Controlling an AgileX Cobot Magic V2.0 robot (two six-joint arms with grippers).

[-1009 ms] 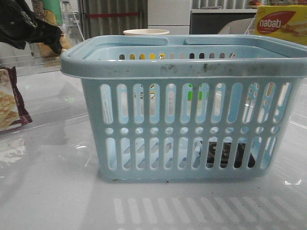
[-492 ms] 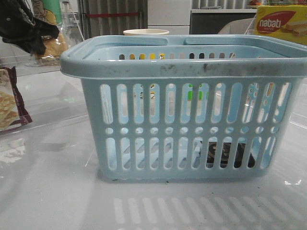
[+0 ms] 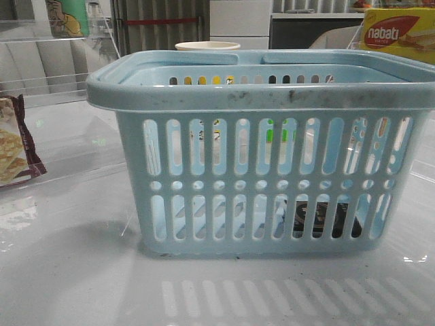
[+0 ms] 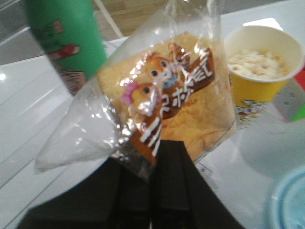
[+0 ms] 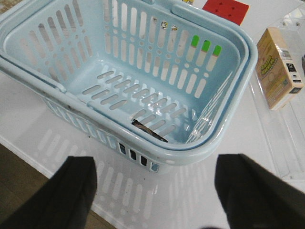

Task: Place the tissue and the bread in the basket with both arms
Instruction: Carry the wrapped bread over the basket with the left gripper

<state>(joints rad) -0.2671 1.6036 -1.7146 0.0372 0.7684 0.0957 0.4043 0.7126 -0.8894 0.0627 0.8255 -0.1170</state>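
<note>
Next, my left hand will drop the golden-brown bread, which now hangs in the air, from rim height onto the light-blue basket's bottom, beside the black tissue pack [image 3: 220, 191].
The light-blue basket [image 3: 258, 92] stands in the middle of the table. The black tissue pack [image 3: 319, 221] lies on its floor at the right and shows through the slots. In the right wrist view the pack [image 5: 150, 131] lies flat inside the basket [image 5: 81, 67]. My right gripper [image 5: 164, 191] is open and empty, above the table just outside the basket's near rim. My left gripper [image 4: 157, 143] is shut on the plastic wrap of the golden-brown bread [image 4: 190, 95], which hangs from it in the air. The basket's rim [image 4: 288, 200] shows at that view's corner. Neither gripper shows in the front view.
A maroon-edged snack bag [image 3: 13, 146] lies at the left edge. A yellow-red Nabati box [image 3: 397, 30] and a paper cup [image 3: 207, 46] stand behind the basket. Near the bread are a green bottle [image 4: 66, 43] and a yellow popcorn cup [image 4: 257, 71]. A tan box [image 5: 281, 67] lies beside the basket.
My left gripper with the bread, at the upper left of the front view earlier, has moved up and out of that view. The basket and tissue have not moved.
</note>
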